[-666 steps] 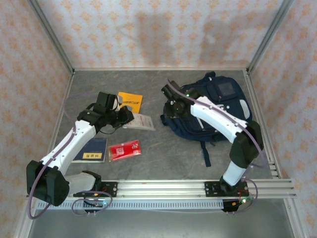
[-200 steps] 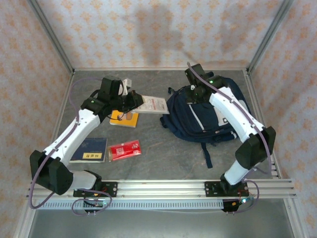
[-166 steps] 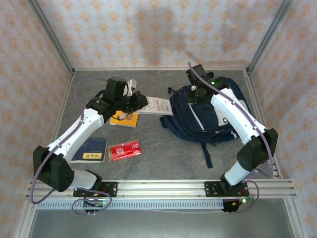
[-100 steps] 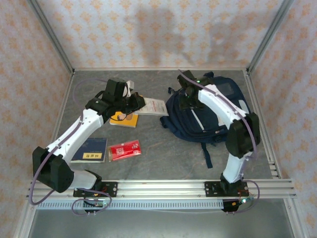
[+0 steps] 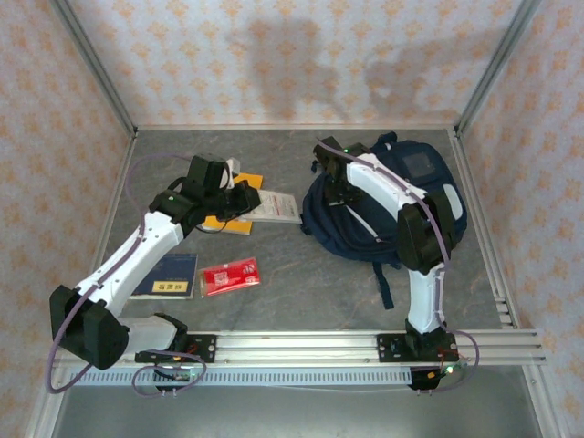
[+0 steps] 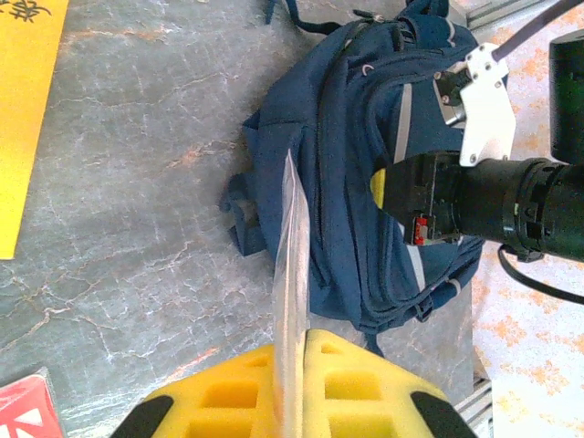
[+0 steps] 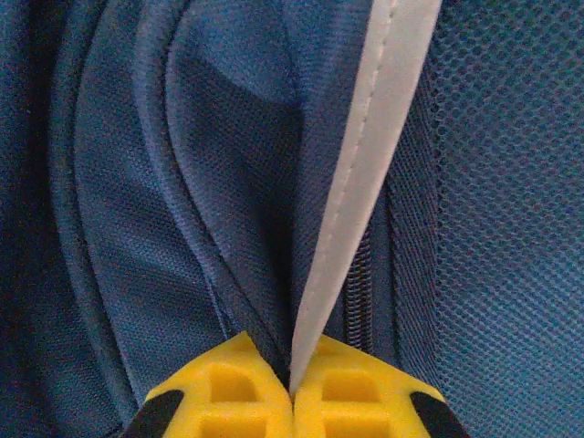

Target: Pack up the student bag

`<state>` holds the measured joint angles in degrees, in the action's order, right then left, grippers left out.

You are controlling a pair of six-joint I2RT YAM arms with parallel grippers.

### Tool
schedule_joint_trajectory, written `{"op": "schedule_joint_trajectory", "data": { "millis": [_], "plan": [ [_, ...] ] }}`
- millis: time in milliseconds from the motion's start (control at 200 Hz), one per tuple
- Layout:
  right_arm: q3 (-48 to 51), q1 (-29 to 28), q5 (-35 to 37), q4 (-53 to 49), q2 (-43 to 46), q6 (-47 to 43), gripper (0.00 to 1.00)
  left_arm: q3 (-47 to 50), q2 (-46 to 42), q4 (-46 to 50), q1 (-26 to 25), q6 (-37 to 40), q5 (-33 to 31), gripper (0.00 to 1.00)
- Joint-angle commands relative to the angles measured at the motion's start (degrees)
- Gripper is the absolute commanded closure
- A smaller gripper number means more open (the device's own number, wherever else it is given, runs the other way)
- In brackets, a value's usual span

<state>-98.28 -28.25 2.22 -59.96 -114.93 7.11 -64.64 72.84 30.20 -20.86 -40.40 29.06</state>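
My right gripper holds the student bag's pale stripe and the bag's opening lies shut, so I need to lift the bag's zippered edge (image 6: 321,169).
The student bag (image 5: 401,205), dark navy with pale stripes, lies on the right of the table. My right gripper (image 5: 336,190) rests on its upper left part. In the right wrist view the yellow fingertips (image 7: 239,379) of my right gripper (image 7: 292,388) are pressed shut on a fold of the student bag (image 7: 137,182) along its pale stripe (image 7: 356,219). My left gripper (image 5: 254,203) is shut on a flat clear packet (image 5: 279,207) just left of the bag. The left wrist view shows that packet (image 6: 292,274) edge-on in my left gripper (image 6: 294,342), pointing at the student bag (image 6: 356,155).
A yellow booklet (image 5: 228,219) lies under my left gripper. A blue booklet (image 5: 170,275) and a red packet (image 5: 229,276) sit near the front left. Metal rails (image 5: 365,345) run along the front edge, and the bag's strap (image 5: 381,285) trails toward them.
My right gripper moved down onto the bag and closed on the fabric; that arm folded in. My left gripper lifted the packet slightly.
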Motion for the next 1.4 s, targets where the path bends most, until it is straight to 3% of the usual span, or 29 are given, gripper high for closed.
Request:
{"op": "schedule_joint_trajectory", "data": {
  "millis": [0, 410, 595, 946, 991, 1066, 1111, 1216, 1396],
  "plan": [
    [-0.73, 0.71, 3.5, -1.44, 3.96, -0.96, 1.0, 0.24, -1.05, -0.32, 0.59, 1.63, -1.63, 1.0],
    [3.93, 1.0, -7.86, 1.37, 17.57, -3.49, 1.0, -2.43, 5.56, -5.69, 0.56, 1.19, 2.88, 1.0],
    [7.71, 1.0, -13.55, 3.19, 21.84, -2.86, 1.0, -1.74, 7.53, -14.84, 0.22, -2.23, 8.54, 1.0],
    [7.48, 1.09, -15.63, 4.18, 23.48, -1.64, 1.0, 1.28, 12.24, -31.36, -4.87, -12.05, 14.45, 1.0],
    [6.85, 1.09, -15.73, 3.84, 23.49, -1.35, 0.93, 2.56, 12.15, -35.19, -5.3, -14.44, 14.45, 1.0],
    [5.04, 1.09, -12.79, 1.62, 23.38, 0.26, 0.68, 3.72, 12.06, -39.49, -5.5, -17.59, 14.71, 1.0],
    [3.62, 1.05, -11.34, -0.01, 23.35, 1.04, 0.59, 4.03, 11.91, -40.93, -5.58, -18.56, 14.71, 1.0],
    [1.08, 1.08, -11.96, -2.15, 23.95, 3.09, 0.54, 4.43, 11.71, -43.55, -6.01, -20.01, 14.88, 1.0],
    [1.24, 1.09, -23.04, -0.33, 24.12, 7.96, 0.53, 4.52, 11.81, -44.68, -7.19, -20.57, 14.21, 1.0]
  ]
}}
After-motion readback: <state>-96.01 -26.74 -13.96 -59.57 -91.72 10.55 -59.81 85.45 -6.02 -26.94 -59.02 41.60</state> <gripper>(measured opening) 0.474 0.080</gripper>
